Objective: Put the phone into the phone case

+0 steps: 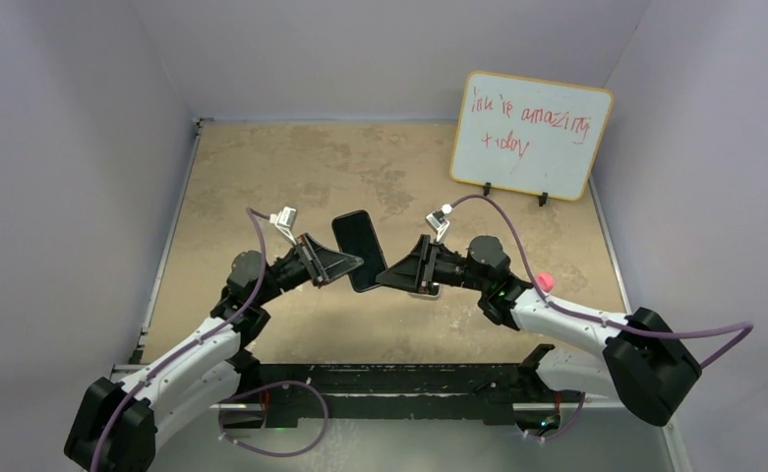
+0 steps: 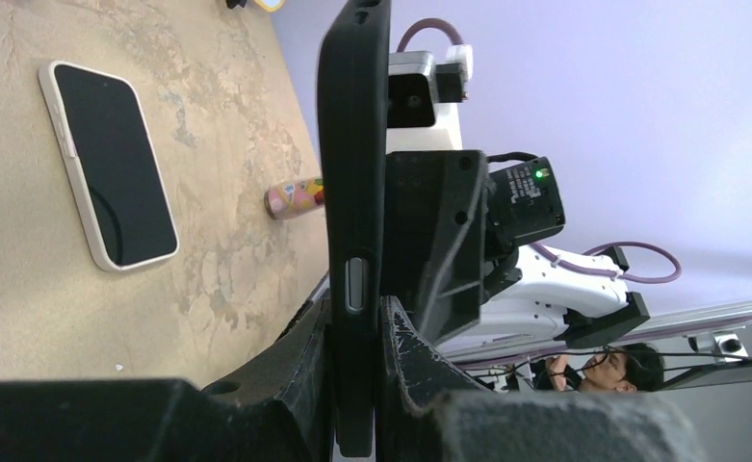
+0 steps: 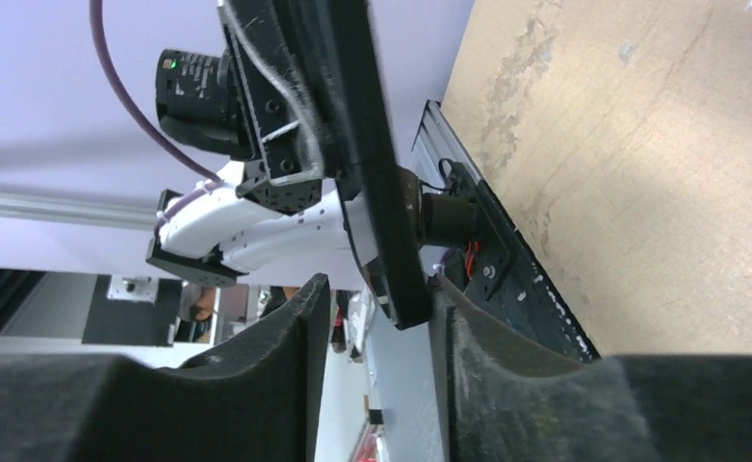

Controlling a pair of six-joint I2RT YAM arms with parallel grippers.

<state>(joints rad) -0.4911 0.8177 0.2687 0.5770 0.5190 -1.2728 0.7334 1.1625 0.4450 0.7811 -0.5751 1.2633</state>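
My left gripper has the black phone. It will let go of it on the bare table [image 1: 374, 265] close beside the pale-rimmed phone.
The black phone is held up off the table, edge-on in the left wrist view [image 2: 352, 173]. My left gripper [image 1: 353, 265] is shut on its lower part [image 2: 357, 322]. My right gripper [image 1: 387, 275] is open; the black phone's end [image 3: 376, 164] sits between its fingers [image 3: 376, 300], close to one pad and apart from the other. The other phone [image 2: 107, 164], dark screen up with a pale rim, lies flat on the table. In the top view only a pale sliver of it [image 1: 429, 291] shows under the right gripper.
A whiteboard [image 1: 530, 135] with red writing stands at the back right. A small pink object [image 1: 544, 282] lies on the table by the right arm and also shows in the left wrist view [image 2: 293, 197]. Walls enclose the tan table [image 1: 291, 177].
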